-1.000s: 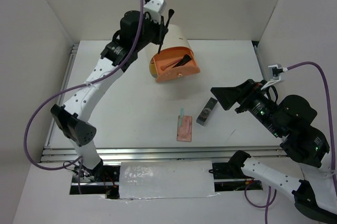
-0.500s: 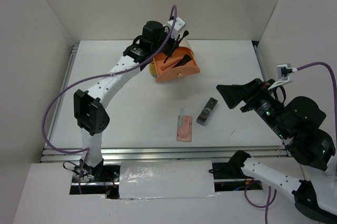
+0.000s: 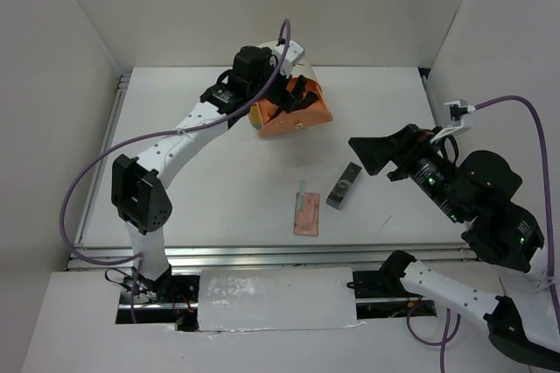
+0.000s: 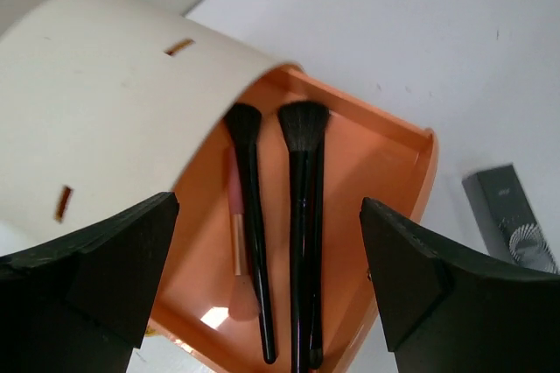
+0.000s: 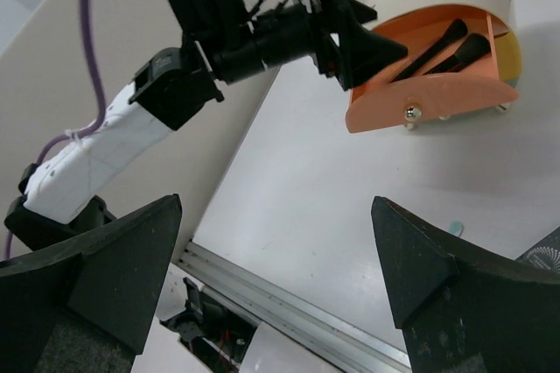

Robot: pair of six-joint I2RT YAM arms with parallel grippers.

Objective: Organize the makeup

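Note:
The front of the orange drawer (image 3: 299, 124) (image 5: 427, 111), beside its knob, is the next place my right gripper needs to go to and close.
Black brushes (image 4: 302, 215) and an orange-pink stick (image 4: 236, 242) lie in the open orange drawer (image 4: 385, 172) of the cream drum box (image 4: 105, 110). My left gripper (image 3: 293, 97) hovers open just above that drawer, its fingers (image 4: 96, 268) wide on either side of the brushes and holding nothing. On the table lie a flat pink palette (image 3: 306, 215), a pale teal stick (image 3: 301, 187) at its far end, and a dark grey case (image 3: 344, 186). My right gripper (image 3: 372, 156) stands open and empty, raised to the right of the grey case.
The drum box (image 3: 306, 71) stands at the back centre, its drawer front (image 5: 429, 93) facing the near side. White walls close the table on the left, back and right. A metal rail (image 3: 262, 255) runs along the near edge.
My left gripper carried a black brush down to the drawer and opened; the brush now lies in the drawer. The right arm shifted slightly left, still open.

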